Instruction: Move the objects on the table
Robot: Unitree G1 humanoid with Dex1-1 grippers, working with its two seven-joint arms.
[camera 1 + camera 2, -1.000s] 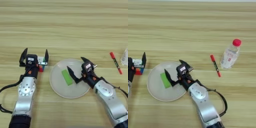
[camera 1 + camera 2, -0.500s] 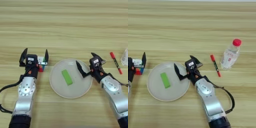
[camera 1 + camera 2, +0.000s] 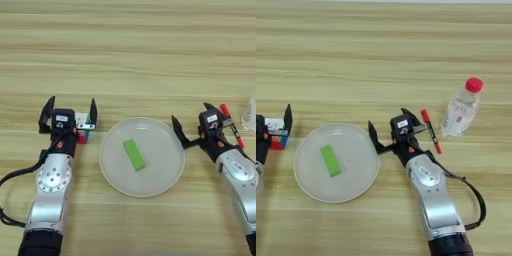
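My right gripper is to move to the red-capped pen next and close on the pen's black body [image 3: 235,133], so that its red cap is left sticking out.
A flat green block [image 3: 134,154] lies in the middle of the round pale plate [image 3: 162,172]. My right gripper [image 3: 193,120] is open and empty, just off the plate's right rim, with the red-capped black pen [image 3: 431,131] lying close on its right. My left gripper [image 3: 70,111] stands open left of the plate. The small cube [image 3: 82,131], white on top and red at the side, sits between its fingers near the right one, partly hidden by the gripper body. All rest on the wooden table [image 3: 125,50].
A clear bottle with a red cap [image 3: 461,107] stands to the right of the pen. The plate fills the space between my two arms.
My right gripper has drawn back to the right, from over the plate beside the green block to past its rim near the pen. The block, the cube and the left arm have stayed put.
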